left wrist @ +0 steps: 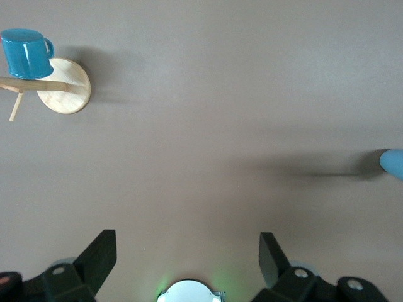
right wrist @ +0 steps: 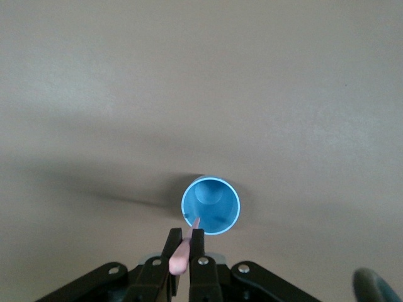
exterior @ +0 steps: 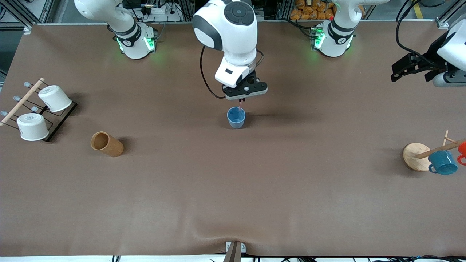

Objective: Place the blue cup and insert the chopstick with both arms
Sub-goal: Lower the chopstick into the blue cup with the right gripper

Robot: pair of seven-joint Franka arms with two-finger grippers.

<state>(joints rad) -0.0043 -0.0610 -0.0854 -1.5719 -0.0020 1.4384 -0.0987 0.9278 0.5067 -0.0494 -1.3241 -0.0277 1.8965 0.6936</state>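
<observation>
The pale-pink chopstick, now hanging upright over the cup, will be released by my right gripper inside the blue cup (exterior: 240, 116) (right wrist: 204, 206), where it will lean on the cup's rim toward the wooden stand.
The blue cup (exterior: 236, 117) stands upright in the middle of the table; it also shows in the right wrist view (right wrist: 211, 205) and at the edge of the left wrist view (left wrist: 393, 163). My right gripper (exterior: 241, 100) hangs just over the cup and is shut on the pale-pink chopstick (exterior: 240, 105), which hangs upright. In the right wrist view the chopstick (right wrist: 183, 253) sits between the fingers of that gripper (right wrist: 185, 240), its tip over the cup's rim. My left gripper (exterior: 409, 67) waits open and empty at the left arm's end of the table; its fingers (left wrist: 97, 258) stand wide apart.
A wooden cup (exterior: 106, 144) stands upright toward the right arm's end. A black rack (exterior: 54, 123) there holds two white cups and a wooden rod. A wooden stand (exterior: 417, 156) with a teal mug (exterior: 442, 162) and a red mug is at the left arm's end.
</observation>
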